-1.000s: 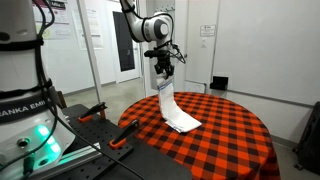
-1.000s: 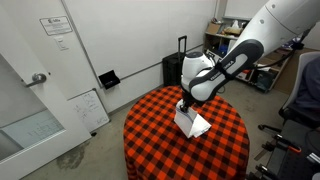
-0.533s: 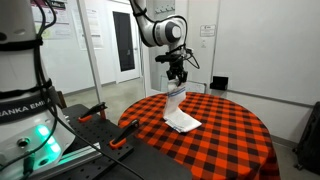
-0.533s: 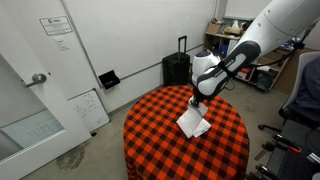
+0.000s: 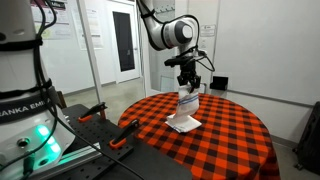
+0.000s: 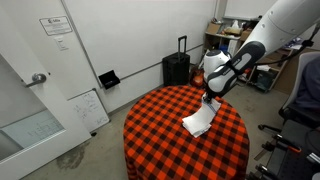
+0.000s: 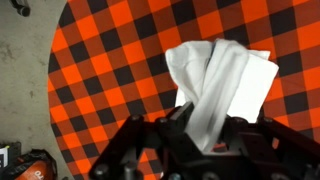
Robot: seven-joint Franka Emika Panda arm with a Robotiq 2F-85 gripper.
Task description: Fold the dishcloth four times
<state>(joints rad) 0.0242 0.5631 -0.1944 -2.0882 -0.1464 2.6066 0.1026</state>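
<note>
Next, I let go of the raised fold on the dishcloth's lower part (image 5: 181, 121) (image 7: 242, 92) with my gripper, where it lies flat on the checked tablecloth.
The white dishcloth (image 5: 184, 112) hangs from my gripper (image 5: 188, 88), with its lower part resting on the round table with the red-and-black checked tablecloth (image 5: 230, 135). It also shows in an exterior view (image 6: 200, 121), below the gripper (image 6: 209, 97). In the wrist view the gripper (image 7: 198, 140) is shut on one edge of the dishcloth (image 7: 225, 80). The cloth runs from the jaws down to the table, partly doubled over. I see bluish-grey stripes in the exterior views.
A black suitcase (image 6: 176, 68) stands by the wall behind the table. A black box (image 5: 219, 83) is on the wall behind the table. A robot base with red-handled clamps (image 5: 95, 112) stands in front. An office chair (image 6: 303, 100) is beside the table.
My gripper has carried the held edge of the dishcloth sideways across the table and a little lower. The cloth leans over its resting part instead of hanging straight up.
</note>
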